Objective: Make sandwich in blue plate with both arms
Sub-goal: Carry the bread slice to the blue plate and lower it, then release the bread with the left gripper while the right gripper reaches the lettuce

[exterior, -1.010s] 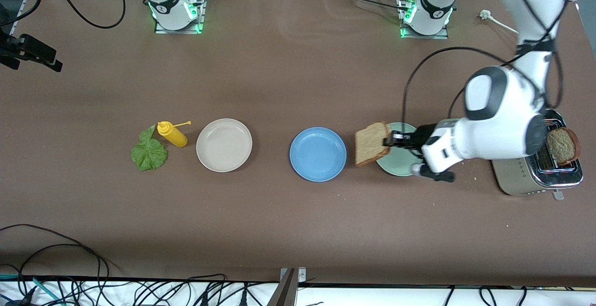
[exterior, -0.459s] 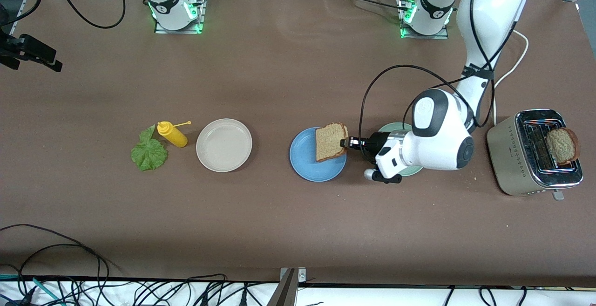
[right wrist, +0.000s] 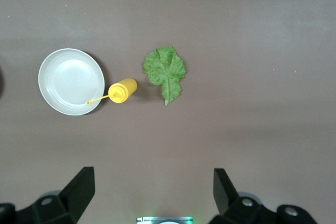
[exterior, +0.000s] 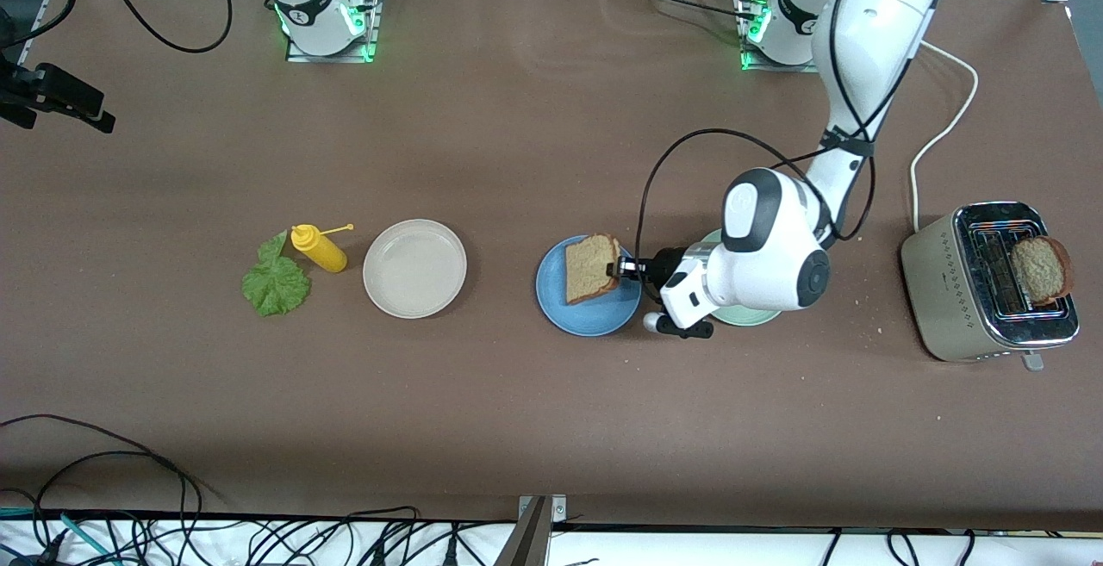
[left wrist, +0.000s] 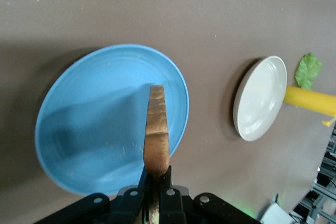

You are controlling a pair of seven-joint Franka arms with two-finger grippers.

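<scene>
The robot's left gripper needs to release the brown bread slice flat on the middle of the blue plate (exterior: 594, 286) (left wrist: 109, 121).
My left gripper (exterior: 615, 270) is shut on a brown bread slice (exterior: 590, 267) and holds it on edge, tilted, low over the blue plate (exterior: 595, 318). In the left wrist view the slice (left wrist: 156, 129) shows edge-on between the shut fingers of the left gripper (left wrist: 156, 174), over the blue plate (left wrist: 89, 129). A second bread slice (exterior: 1041, 269) stands in the toaster. The green lettuce leaf (exterior: 276, 282) lies on the table at the right arm's end. My right gripper (right wrist: 152, 187) is open and empty, high over the table near its base, and waits; the lettuce (right wrist: 164, 72) lies below it.
A beige-white plate (exterior: 414, 268) and a yellow squeeze bottle (exterior: 319, 248) lie between the lettuce and the blue plate. A pale green plate (exterior: 743, 316) is partly under the left arm. A silver toaster (exterior: 965, 290) stands at the left arm's end.
The left arm has carried the bread slice from over the pale green plate to over the blue plate and lowered it. The right arm has not moved.
</scene>
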